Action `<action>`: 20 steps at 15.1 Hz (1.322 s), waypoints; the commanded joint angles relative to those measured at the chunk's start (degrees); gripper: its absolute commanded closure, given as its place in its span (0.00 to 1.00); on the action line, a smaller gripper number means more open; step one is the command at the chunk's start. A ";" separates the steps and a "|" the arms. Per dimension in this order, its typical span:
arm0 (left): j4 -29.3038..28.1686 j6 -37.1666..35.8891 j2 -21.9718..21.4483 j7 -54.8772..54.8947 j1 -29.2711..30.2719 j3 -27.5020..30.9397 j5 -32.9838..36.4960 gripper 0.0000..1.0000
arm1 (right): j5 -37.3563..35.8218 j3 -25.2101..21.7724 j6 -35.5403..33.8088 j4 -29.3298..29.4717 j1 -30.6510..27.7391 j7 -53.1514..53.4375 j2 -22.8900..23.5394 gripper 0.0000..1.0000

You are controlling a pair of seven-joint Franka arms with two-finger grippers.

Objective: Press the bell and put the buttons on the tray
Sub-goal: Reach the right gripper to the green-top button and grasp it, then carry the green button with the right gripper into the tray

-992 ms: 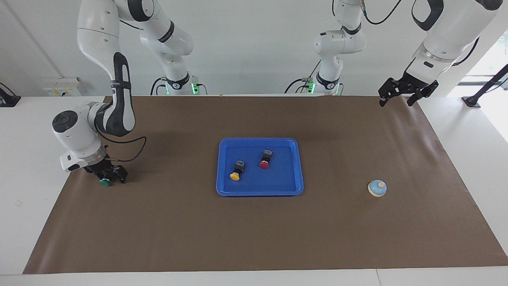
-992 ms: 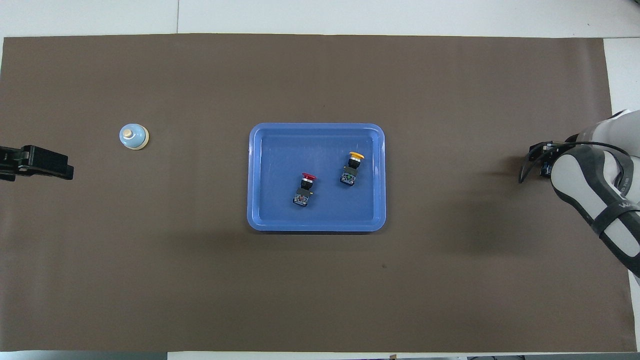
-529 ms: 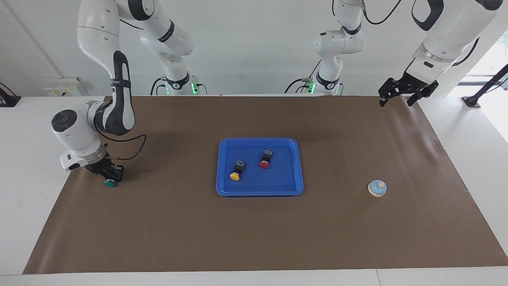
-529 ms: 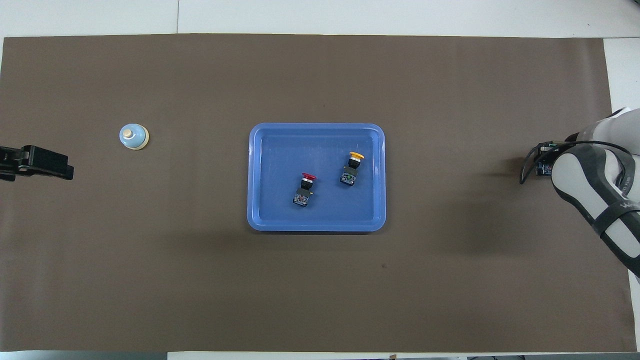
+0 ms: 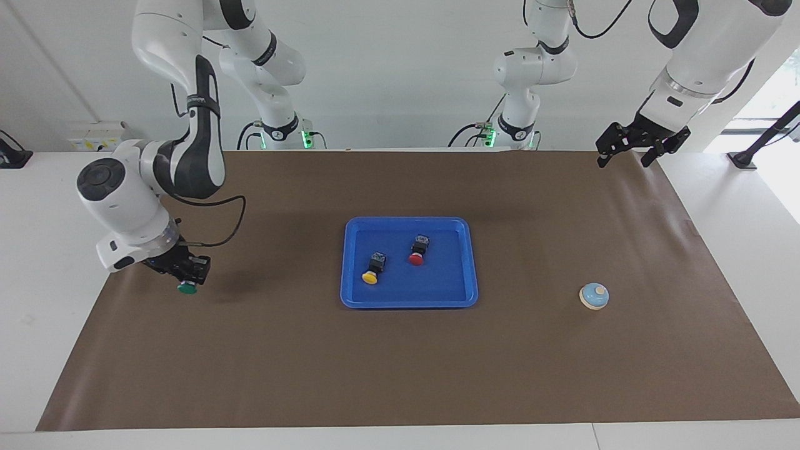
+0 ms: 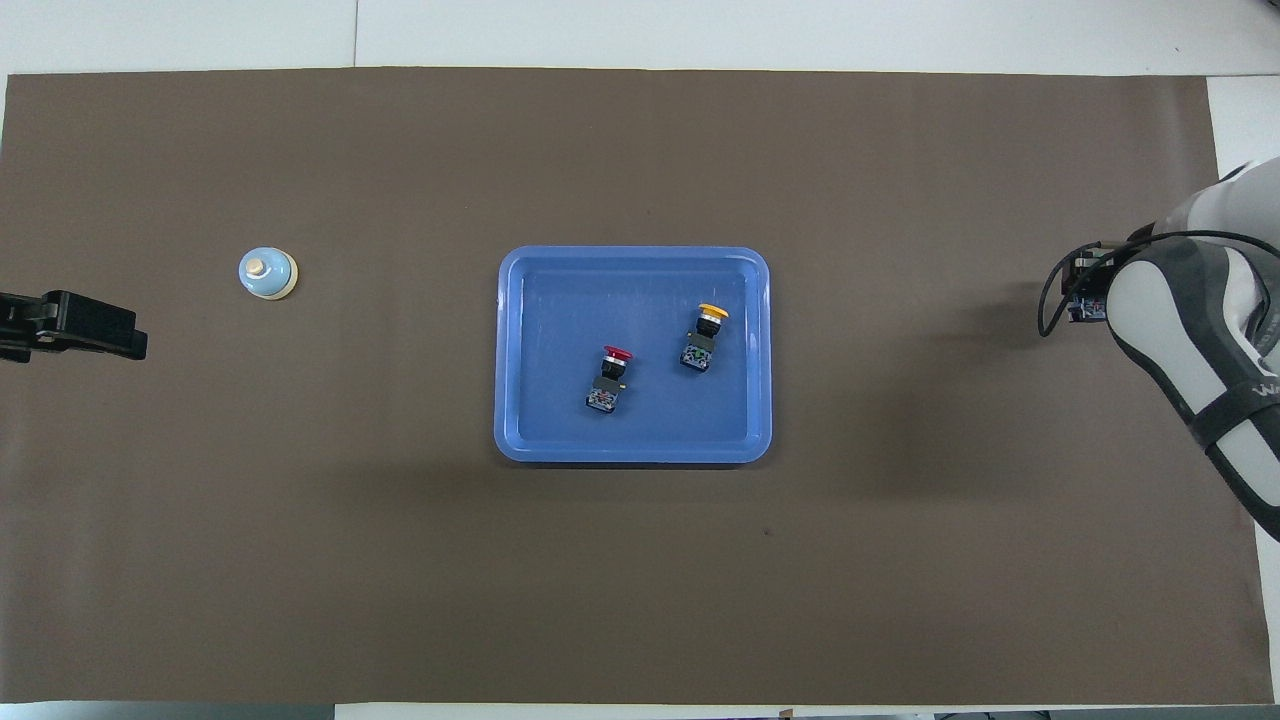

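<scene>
The robot's right gripper should set the green button down in the blue tray [image 6: 533,398] next to the red button, toward the bell. The green button is now well above the brown mat.
My right gripper [image 5: 187,276] is shut on the green button [image 5: 187,288] and holds it well above the brown mat, toward the right arm's end of the table. In the overhead view the arm hides that button. The blue tray [image 5: 445,278] lies mid-table with the yellow button [image 5: 373,270] and the red button [image 5: 418,252] lying in it. They also show in the overhead view: tray [image 6: 560,300], yellow button [image 6: 705,331], red button [image 6: 610,376]. The bell [image 5: 594,295] stands on the mat toward the left arm's end. My left gripper [image 5: 624,160] waits open and empty, raised over the mat's edge.
A brown mat [image 5: 400,375] covers most of the white table. The bell in the overhead view [image 6: 268,273] sits a little farther from the robots than my left gripper [image 6: 95,335].
My right gripper has risen off the mat with the green button and moved toward the tray. The left arm, the bell and the tray's buttons have not moved.
</scene>
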 commanded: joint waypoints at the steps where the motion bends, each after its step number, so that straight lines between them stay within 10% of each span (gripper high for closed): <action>1: -0.70 -0.37 -0.96 -0.50 0.10 0.12 -0.58 0.00 | 2.00 -0.06 -6.89 10.73 7.70 10.72 5.20 1.00; 12: -0.70 -0.37 -0.96 -0.50 0.10 0.12 -0.58 0.00 | 5.79 -0.15 -3.15 20.87 37.16 43.18 13.46 1.00; 20: -0.70 -0.37 -0.96 -0.50 0.10 0.12 -0.58 0.00 | 6.94 -0.06 4.76 15.78 42.53 44.95 14.17 1.00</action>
